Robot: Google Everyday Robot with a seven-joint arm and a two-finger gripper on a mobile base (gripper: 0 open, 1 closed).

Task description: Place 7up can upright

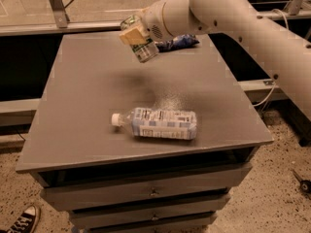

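Observation:
Next, I set the 7up can down upright on the table (158, 86) between the plastic bottle and the snack bag and let go of it.
My gripper (135, 35) is held above the far middle of the grey table (87, 106), shut on the 7up can (142, 46). The can is a small aluminium can with a white and green label. It hangs tilted in the air, its silver end pointing down and to the right, clear of the tabletop. My tan fingers (130, 34) cover its upper part.
A clear plastic bottle (158, 123) with a white cap lies on its side at the table's middle front. A dark blue snack bag (181, 42) lies at the far edge, partly behind my arm (233, 13). Drawers sit below the tabletop. A shoe (19, 221) is on the floor at bottom left.

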